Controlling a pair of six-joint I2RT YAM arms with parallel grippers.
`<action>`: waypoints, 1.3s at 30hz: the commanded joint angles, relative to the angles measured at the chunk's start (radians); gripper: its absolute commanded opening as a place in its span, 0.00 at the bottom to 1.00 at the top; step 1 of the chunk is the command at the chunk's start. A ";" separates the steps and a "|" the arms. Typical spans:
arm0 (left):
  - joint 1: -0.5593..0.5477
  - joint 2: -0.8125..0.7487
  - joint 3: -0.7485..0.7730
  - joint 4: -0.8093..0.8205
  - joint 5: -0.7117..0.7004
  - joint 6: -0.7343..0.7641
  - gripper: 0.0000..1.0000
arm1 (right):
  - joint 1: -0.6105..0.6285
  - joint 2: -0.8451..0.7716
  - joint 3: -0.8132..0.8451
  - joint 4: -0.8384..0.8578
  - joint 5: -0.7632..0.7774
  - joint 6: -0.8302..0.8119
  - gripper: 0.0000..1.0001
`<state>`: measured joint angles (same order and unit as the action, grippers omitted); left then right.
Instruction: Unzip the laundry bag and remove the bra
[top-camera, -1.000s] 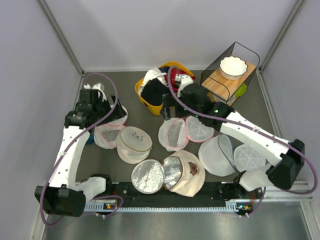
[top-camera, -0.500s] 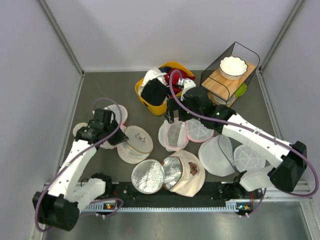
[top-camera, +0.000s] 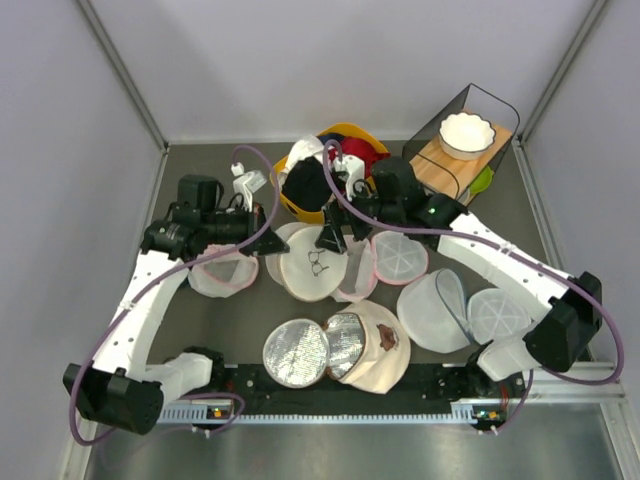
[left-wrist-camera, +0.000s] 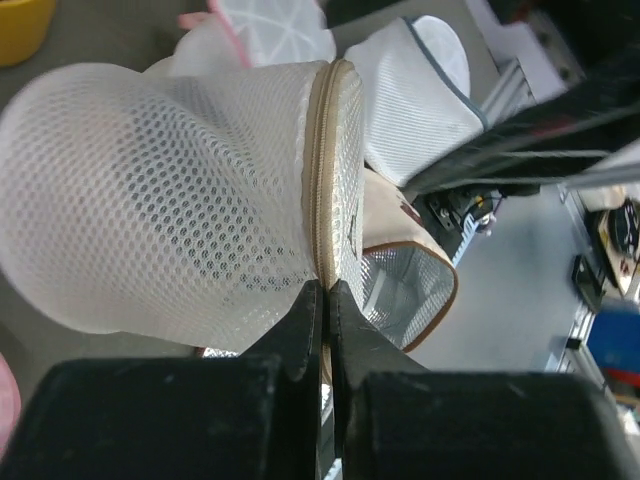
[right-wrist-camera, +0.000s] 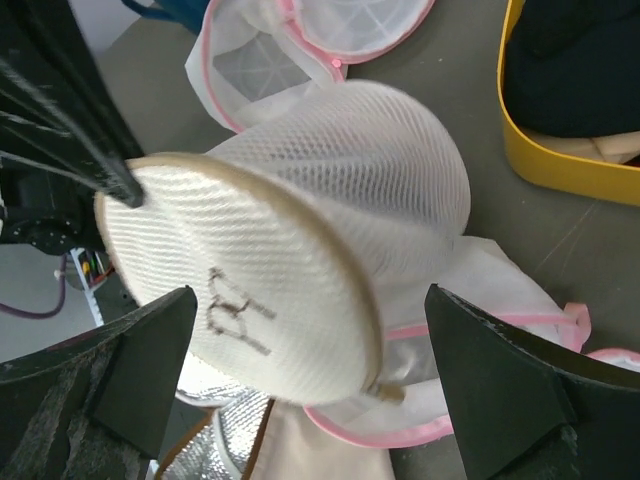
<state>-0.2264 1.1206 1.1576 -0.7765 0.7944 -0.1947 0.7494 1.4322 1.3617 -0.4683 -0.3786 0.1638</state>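
Note:
My right gripper should pinch the bag's rim (right-wrist-camera: 345, 262) while my left gripper moves nearer to the zip pull, because the zip pull is across the bag from where my left gripper holds it.
The laundry bag (top-camera: 316, 264), a cream mesh drum with a black glasses mark on its flat face, is tilted up near the middle of the table. My left gripper (top-camera: 272, 232) is shut on its tan zip seam (left-wrist-camera: 322, 170), fingertips pinched together at the rim (left-wrist-camera: 326, 292). My right gripper (top-camera: 338, 232) hovers open over the bag's far side. In the right wrist view the marked face (right-wrist-camera: 235, 310) sits between its wide-spread fingers (right-wrist-camera: 140, 370). The bra is hidden.
A yellow basket (top-camera: 285, 200) of dark and red garments stands behind the bag, with a wire rack holding a white bowl (top-camera: 467, 133) at the back right. Pink-trimmed mesh bags (top-camera: 222, 272) (top-camera: 400, 257), white mesh discs (top-camera: 470, 310) and a silver-lined pouch (top-camera: 297, 352) lie around.
My left gripper came down from the back left, shut on the bag's rim and pulled the bag up and right. The right gripper stayed almost in place as the bag came under it.

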 joint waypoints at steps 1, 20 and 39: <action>-0.001 -0.073 0.027 0.025 0.192 0.187 0.00 | -0.005 0.025 0.033 0.040 -0.071 -0.112 0.99; 0.002 0.050 0.174 0.010 -0.152 0.129 0.28 | -0.002 0.082 -0.038 0.192 -0.242 0.188 0.00; 0.021 -0.324 -0.333 0.166 -0.418 -0.724 0.93 | 0.011 0.191 -0.070 0.623 -0.025 0.870 0.00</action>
<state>-0.2089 0.8524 0.9672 -0.7387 0.3485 -0.6891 0.7509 1.6154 1.2343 0.0452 -0.4152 0.9531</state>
